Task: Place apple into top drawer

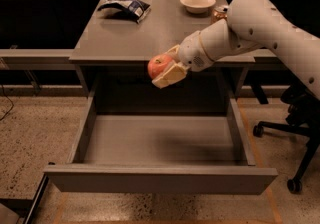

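Observation:
The robot's gripper should release the apple, now held in the air above the drawer, near the middle of the open top drawer's bare bottom [158, 127].
My gripper [165, 69] is shut on the apple [158, 64], a small red-orange fruit with a yellowish patch. It holds the apple in the air just in front of the grey table's front edge, above the back part of the top drawer [160, 178]. The drawer is pulled fully open and nothing lies in it. The white arm reaches in from the right.
On the grey table [125, 38] lie a dark snack bag [124, 5] at the back left, a white bowl [198, 2] at the back right and a gold can [219, 13] partly behind the arm. An office chair base [292, 133] stands at the right.

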### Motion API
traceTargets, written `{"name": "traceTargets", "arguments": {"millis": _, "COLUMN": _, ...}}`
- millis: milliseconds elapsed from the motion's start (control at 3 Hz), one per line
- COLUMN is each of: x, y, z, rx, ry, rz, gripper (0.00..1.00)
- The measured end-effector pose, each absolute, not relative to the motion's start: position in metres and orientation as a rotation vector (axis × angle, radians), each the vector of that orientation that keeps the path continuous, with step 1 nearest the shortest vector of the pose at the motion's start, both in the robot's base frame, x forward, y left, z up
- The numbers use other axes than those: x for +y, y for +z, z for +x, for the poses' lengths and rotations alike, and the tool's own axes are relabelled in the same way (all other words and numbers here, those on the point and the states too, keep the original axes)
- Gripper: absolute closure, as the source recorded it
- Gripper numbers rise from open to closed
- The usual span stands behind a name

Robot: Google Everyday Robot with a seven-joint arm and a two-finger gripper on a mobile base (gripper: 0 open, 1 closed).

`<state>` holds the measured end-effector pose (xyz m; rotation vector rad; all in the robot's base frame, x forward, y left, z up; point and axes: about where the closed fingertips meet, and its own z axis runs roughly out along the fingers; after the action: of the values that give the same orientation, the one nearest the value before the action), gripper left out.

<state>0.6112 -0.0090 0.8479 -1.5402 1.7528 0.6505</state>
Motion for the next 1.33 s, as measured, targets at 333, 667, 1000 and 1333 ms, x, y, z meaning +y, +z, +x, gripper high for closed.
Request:
{"name": "traceTargets", "arguments": {"millis": 333, "x": -0.009, "y": 0.848, "z": 0.611, "rx": 1.753, "ry": 0.650, "rz": -1.541, "gripper": 1.00}}
{"name": "traceTargets", "arguments": {"millis": 667, "x": -0.004, "y": 0.821, "z": 0.594, "rx": 1.715, "ry": 0.693, "rz": -1.547, "gripper": 1.00}}
{"name": "traceTargets", "arguments": {"millis": 1000, "x": 0.002, "y": 0.772, "z": 0.569, "rx": 1.671, "ry": 0.747, "rz": -1.555, "gripper": 1.00}}
{"name": "traceTargets", "arguments": {"millis": 1333, "x": 0.004, "y": 0.728, "z": 0.556, "rx": 1.629, "ry": 0.828, "rz": -1.560, "gripper": 1.00}}
